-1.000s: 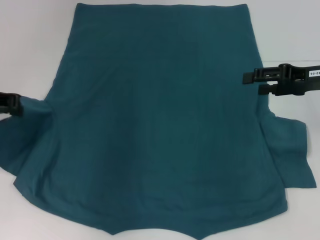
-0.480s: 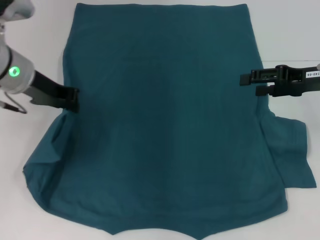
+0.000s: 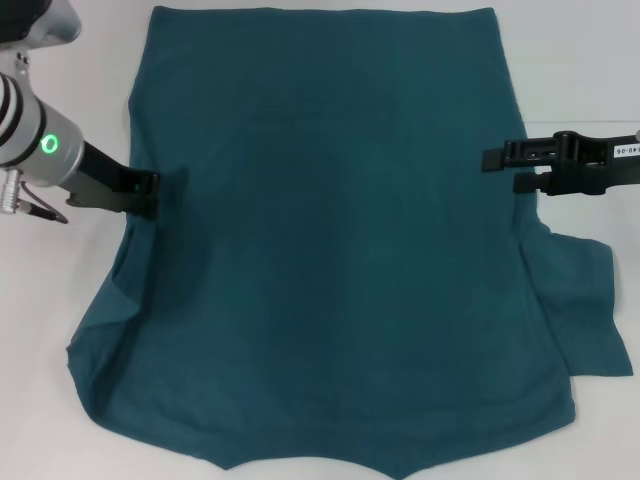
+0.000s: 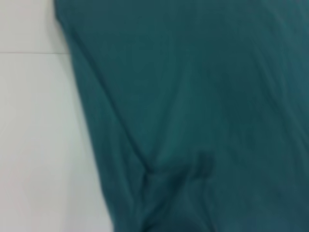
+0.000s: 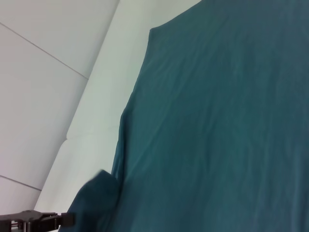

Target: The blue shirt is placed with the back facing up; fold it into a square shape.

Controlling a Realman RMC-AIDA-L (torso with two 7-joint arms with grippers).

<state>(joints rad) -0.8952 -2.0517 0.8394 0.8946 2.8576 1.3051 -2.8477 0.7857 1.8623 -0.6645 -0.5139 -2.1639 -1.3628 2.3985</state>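
Next, I release the sleeve's end with my left gripper on the shirt's flat back, just inward from the creased side edge point(image 3: 222, 228).
The blue shirt point(image 3: 330, 230) lies spread on the white table, plain side up, with no lettering showing. My left gripper point(image 3: 152, 195) is at the shirt's left edge, shut on the left sleeve, which is drawn in against the body. The right wrist view shows this gripper point(image 5: 43, 220) far off, next to a raised lump of sleeve cloth point(image 5: 96, 193). My right gripper point(image 3: 500, 170) is open at the shirt's right edge, holding nothing. The right sleeve point(image 3: 585, 300) lies flat, sticking out just nearer than it. The left wrist view shows creased cloth point(image 4: 193, 145).
White table point(image 3: 70, 330) shows on both sides of the shirt. The shirt's near edge just reaches the bottom of the head view. The table runs point(image 5: 43, 96) on beyond the shirt's far edge.
My left gripper has come in from the far left and pulled the left sleeve in to the shirt's body. The right gripper has hardly moved.
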